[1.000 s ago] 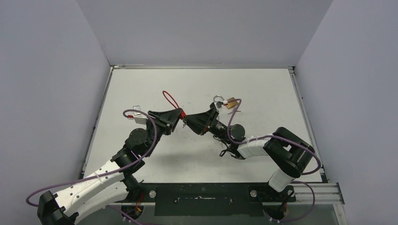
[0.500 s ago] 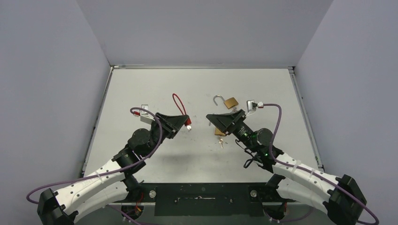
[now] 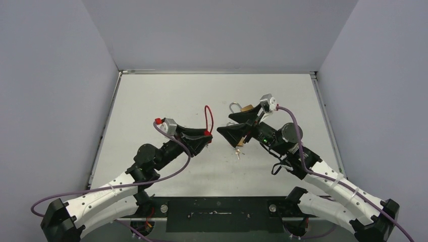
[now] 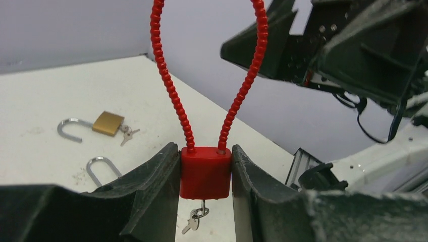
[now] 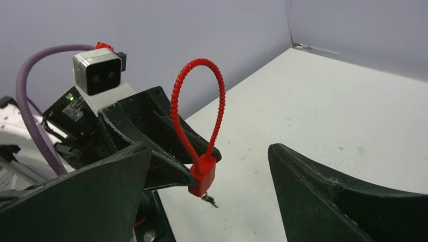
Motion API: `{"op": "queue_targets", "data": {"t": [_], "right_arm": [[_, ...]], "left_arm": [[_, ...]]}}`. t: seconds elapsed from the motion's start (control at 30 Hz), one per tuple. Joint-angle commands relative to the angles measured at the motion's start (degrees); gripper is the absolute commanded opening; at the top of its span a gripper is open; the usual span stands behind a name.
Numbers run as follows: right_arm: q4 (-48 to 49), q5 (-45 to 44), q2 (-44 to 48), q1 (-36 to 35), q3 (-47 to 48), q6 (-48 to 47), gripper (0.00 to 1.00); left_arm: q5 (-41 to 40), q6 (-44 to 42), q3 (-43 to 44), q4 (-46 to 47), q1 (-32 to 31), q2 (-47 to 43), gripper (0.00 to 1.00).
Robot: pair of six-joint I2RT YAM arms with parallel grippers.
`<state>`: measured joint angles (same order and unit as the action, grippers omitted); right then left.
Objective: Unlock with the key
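I will set the red padlock down with my left gripper on the table (image 3: 204, 142) next to the nearer brass padlock.
A red padlock (image 4: 205, 172) with a long red cable shackle (image 4: 171, 91) is clamped by its body between the fingers of my left gripper (image 4: 205, 166), above the table, loop pointing up. A small key (image 4: 194, 221) hangs on a ring from the lock's underside. In the top view the lock (image 3: 207, 133) sits mid-table. My right gripper (image 3: 223, 123) faces it from the right, a short gap away. Its jaws stand wide open and empty. In the right wrist view the lock (image 5: 203, 174) and key (image 5: 209, 200) show between my right gripper's (image 5: 209, 148) fingers, farther off.
A brass padlock (image 4: 107, 123) with its steel shackle swung open lies on the table behind, keys beside it. A second steel shackle (image 4: 101, 169) shows nearer. Loose keys (image 3: 237, 151) lie under the right gripper. Grey walls close in the table on three sides.
The right gripper moved away from the lock and opened wide, facing it. The left gripper turned the lock so the cable stands up and shifted right.
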<state>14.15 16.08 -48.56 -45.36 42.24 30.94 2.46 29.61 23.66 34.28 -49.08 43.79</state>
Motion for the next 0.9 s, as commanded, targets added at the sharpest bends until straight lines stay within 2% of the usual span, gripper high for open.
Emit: {"op": "queue_targets", "data": {"t": [0.0,0.2,0.4,0.63,0.73,0.87], "right_arm": [[-2.48,8.29,-0.83,0.01,5.57,-13.1,0.89],[-4.9,13.84,-0.88,-0.45,6.77,-17.73,0.87],[-3.09,16.24,-1.39,-0.99,6.5,-17.05,0.74],[-2.32,17.51,-3.48,-1.25,6.8,-16.52,0.42],[-2.16,16.88,-4.19,-1.33,7.19,-17.08,0.2],[-0.17,9.27,-5.2,-1.44,7.47,-14.51,0.05]], "left_arm": [[12.64,-17.53,-0.27,13.89,-0.15,0.39,0.0],[18.7,-25.22,0.75,13.34,-0.15,1.79,0.0],[22.1,-27.19,0.2,15.44,-0.14,3.21,0.0],[26.11,-28.1,0.62,14.87,-0.14,4.55,0.0],[28.58,-28.32,1.5,13.3,-0.15,5.02,0.0],[32.24,-29.05,2.67,8.55,-0.07,4.67,0.0]]}}
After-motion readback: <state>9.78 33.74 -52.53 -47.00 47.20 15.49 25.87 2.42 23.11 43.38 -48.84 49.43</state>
